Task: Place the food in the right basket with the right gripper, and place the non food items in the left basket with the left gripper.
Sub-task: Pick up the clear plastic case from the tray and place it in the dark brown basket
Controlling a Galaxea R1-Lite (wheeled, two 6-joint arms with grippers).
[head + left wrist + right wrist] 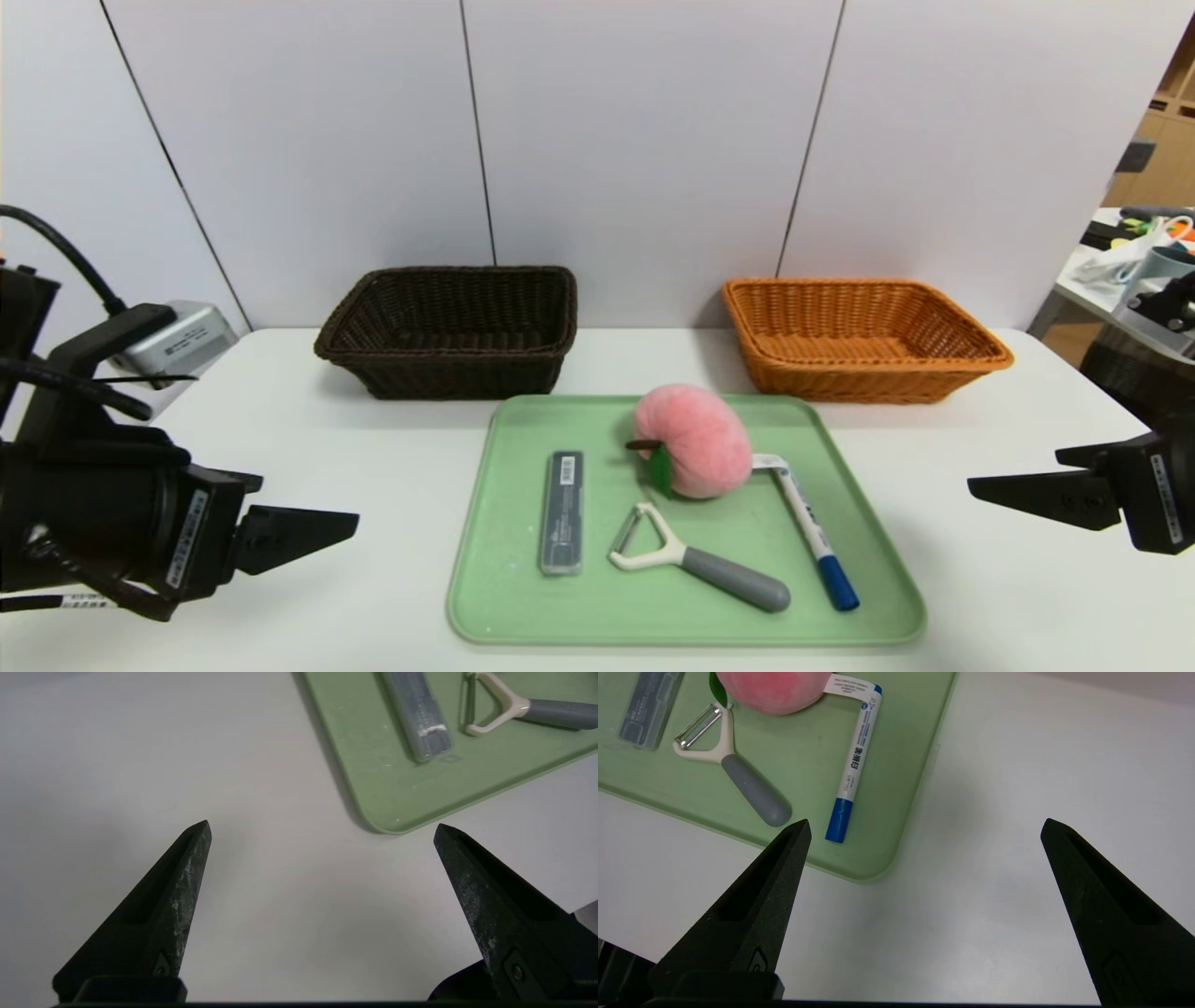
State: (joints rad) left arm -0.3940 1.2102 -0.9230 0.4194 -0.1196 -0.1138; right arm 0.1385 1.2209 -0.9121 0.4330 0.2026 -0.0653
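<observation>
The robot's left gripper needs to next move to the slim dark grey case and close across the case's middle [565,504], just in front of the case's white label.
A pink plush peach [695,441] with a green leaf lies at the back of a green tray [859,616]. On the same tray rest a slim dark grey case [562,511], a white peeler with a grey handle [695,557] and a white marker with a blue cap [810,527]. Behind the tray stand the dark brown left basket [453,331] and the orange-tan right basket [859,338], both with nothing inside. My left gripper [322,828] hovers open over bare table left of the tray. Right of the tray, my right gripper [926,826] is open too, holding nothing.
A grey camera [182,343] sits on my left arm. White wall panels close off the back. A cluttered side table [1144,271] stands beyond the right edge.
</observation>
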